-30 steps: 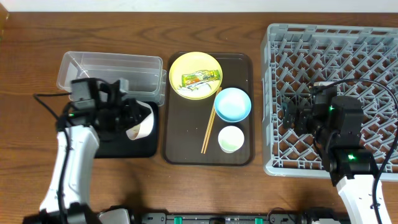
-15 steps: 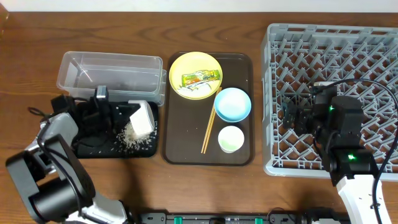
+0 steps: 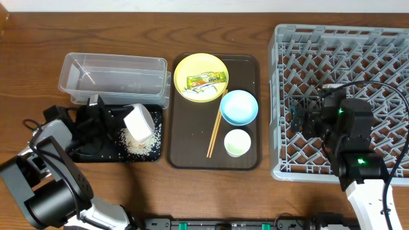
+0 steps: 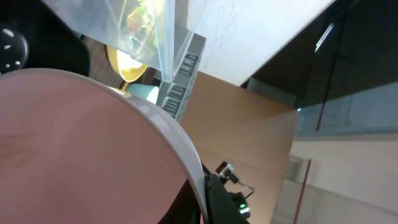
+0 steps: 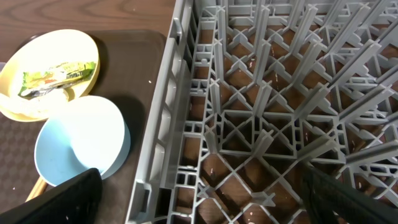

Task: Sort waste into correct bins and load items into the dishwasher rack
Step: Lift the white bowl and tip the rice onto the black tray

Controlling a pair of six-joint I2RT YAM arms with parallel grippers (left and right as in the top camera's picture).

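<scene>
The robot's left gripper will set the white bowl down on the brown tray (image 3: 191, 128) between the chopsticks and the black tray.
My left gripper (image 3: 120, 118) is shut on the rim of the white bowl (image 3: 138, 120) and holds it tipped over the black tray (image 3: 89, 152). A heap of rice (image 3: 136, 142) lies in that tray. In the left wrist view the bowl (image 4: 81, 149) fills the lower left of the frame, with a finger (image 4: 208, 202) pinching its rim. The wrapper (image 3: 206, 80) lies on the yellow plate (image 3: 192, 66). The blue bowl (image 3: 239, 106), green cup (image 3: 237, 142) and chopsticks (image 3: 214, 133) sit on the brown tray. My right gripper (image 3: 299, 119) is open and empty over the grey rack (image 3: 339, 45).
The clear tub (image 3: 115, 75) stands behind the black tray, holding no waste. The brown serving tray (image 3: 246, 67) lies between the bins and the rack. The right wrist view shows the rack wall (image 5: 180, 112), blue bowl (image 5: 81, 149) and plate (image 5: 28, 106).
My left arm swung low to the left and tipped the white bowl over. The rice fell out onto the black tray. The right arm has not moved.
</scene>
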